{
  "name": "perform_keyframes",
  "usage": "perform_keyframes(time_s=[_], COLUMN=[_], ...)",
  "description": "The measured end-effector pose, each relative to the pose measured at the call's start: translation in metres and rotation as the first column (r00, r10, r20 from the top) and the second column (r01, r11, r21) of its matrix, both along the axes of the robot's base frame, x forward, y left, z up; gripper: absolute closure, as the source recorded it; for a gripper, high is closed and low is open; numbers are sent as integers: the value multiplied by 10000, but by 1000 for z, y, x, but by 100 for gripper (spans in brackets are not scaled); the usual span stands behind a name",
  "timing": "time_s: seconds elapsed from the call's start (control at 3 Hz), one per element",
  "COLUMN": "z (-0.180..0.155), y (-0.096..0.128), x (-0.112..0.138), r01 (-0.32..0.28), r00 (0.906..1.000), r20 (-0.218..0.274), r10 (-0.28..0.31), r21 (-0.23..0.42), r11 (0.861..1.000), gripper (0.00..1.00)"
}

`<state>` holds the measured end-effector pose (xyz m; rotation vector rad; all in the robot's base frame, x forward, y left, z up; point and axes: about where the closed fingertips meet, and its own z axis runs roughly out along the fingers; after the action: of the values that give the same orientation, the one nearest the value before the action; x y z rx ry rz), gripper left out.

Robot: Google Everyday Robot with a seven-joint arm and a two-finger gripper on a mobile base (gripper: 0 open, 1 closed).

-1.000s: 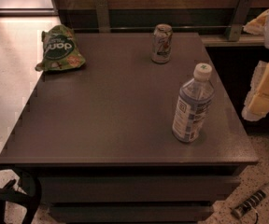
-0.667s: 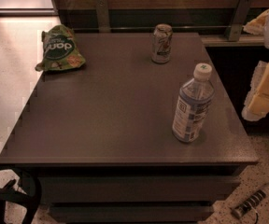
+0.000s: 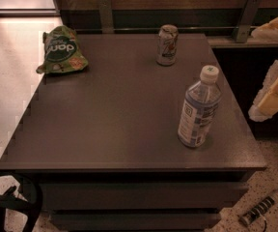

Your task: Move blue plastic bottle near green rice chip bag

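Observation:
The robot's gripper will close on the upper half (image 3: 202,100) of the blue plastic bottle, slightly below the bottle's white cap.
The blue plastic bottle (image 3: 199,108) stands upright near the right front part of the dark table (image 3: 105,129). It is clear, with a white cap and a pale blue-and-white label. The green rice chip bag (image 3: 62,52) lies at the table's far left corner, well apart from the bottle. My gripper (image 3: 274,93) shows as a pale cream shape at the right edge of the view. It is beyond the table's right side, to the right of the bottle and not touching it.
A short silver drink can (image 3: 167,44) stands upright at the back of the table, behind the bottle. A wooden wall with metal brackets (image 3: 106,14) runs behind the table. A black curved object (image 3: 13,202) sits at the lower left on the floor.

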<state>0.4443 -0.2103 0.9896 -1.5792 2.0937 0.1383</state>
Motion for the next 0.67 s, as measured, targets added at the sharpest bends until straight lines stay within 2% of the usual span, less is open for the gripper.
perform_keyframes(time_s=[0.33, 0.67], z=[-8, -29], y=[12, 31], x=[-6, -10], r01=[-403, -1147], r00=[9991, 9902], r20=[221, 1157], r10=[375, 787], r21=[1416, 3492], r11=[9891, 9300], gripper=[0, 0])
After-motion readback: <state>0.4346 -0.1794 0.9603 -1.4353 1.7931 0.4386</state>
